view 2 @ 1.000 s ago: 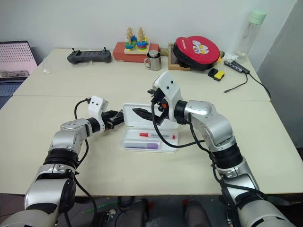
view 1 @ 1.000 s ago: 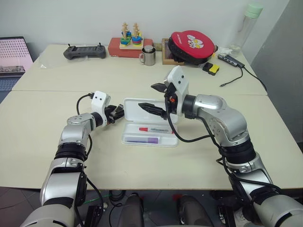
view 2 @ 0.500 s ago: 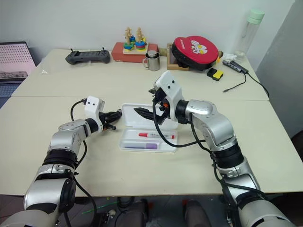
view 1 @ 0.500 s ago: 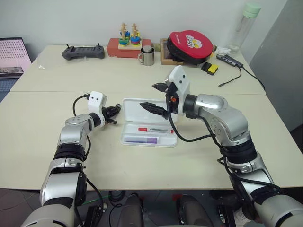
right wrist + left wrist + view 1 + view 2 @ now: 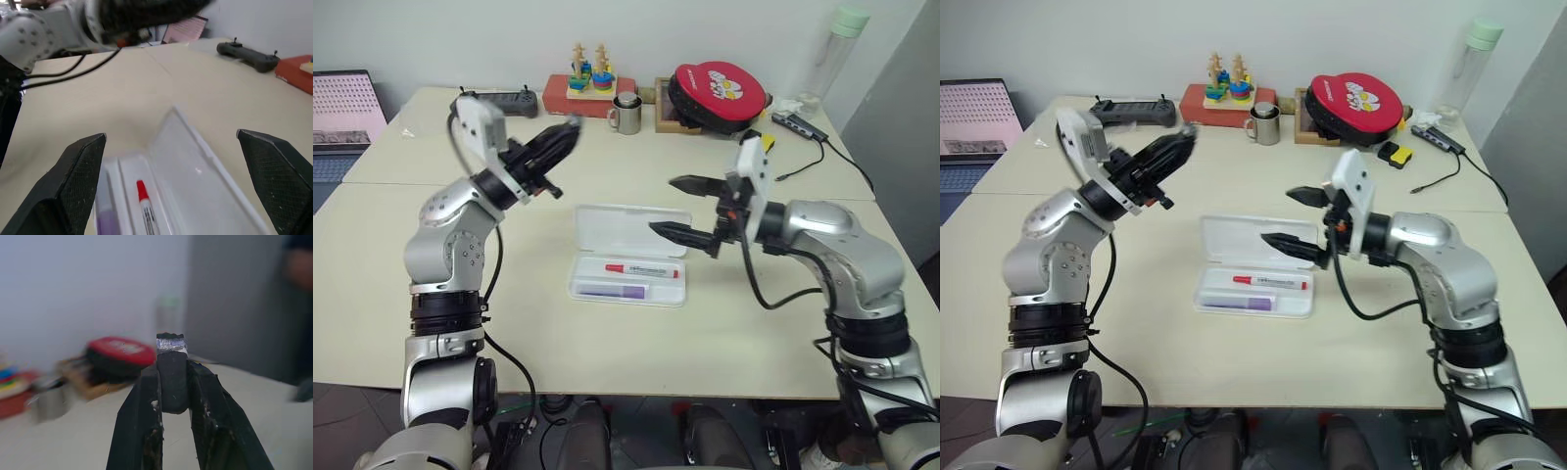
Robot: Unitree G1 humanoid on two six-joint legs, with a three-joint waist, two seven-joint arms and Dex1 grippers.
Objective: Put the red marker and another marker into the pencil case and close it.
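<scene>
The robot's left gripper should release the small black cap in the tray's front corner (image 5: pixel 667 294) beside the end of the lavender marker. The cap is now held high above the table.
The pencil case (image 5: pixel 631 227) lies open in the middle of the table, lid flat behind its tray. In the tray the red marker (image 5: pixel 641 269) lies behind another marker (image 5: pixel 607 290), a lavender one. My left gripper (image 5: pixel 566 129) is raised high, left of and behind the case. It is shut on a small black block (image 5: pixel 171 352) with a silvery band. My right gripper (image 5: pixel 663 204) hovers open and empty by the lid's right end. The right wrist view looks down on the lid (image 5: pixel 195 161) and the red marker (image 5: pixel 144 203).
Along the table's far edge stand a black controller (image 5: pixel 494 98), a red box with a stacking toy (image 5: pixel 587 83), a steel mug (image 5: pixel 626 113), a round red pouch (image 5: pixel 720 95) and a bottle (image 5: pixel 832 54). A laptop (image 5: pixel 347 108) sits far left.
My left gripper shut on the small black block beside the case's left edge, then swung up and away. My right gripper drew to the right, toward the lid's right end, staying open.
</scene>
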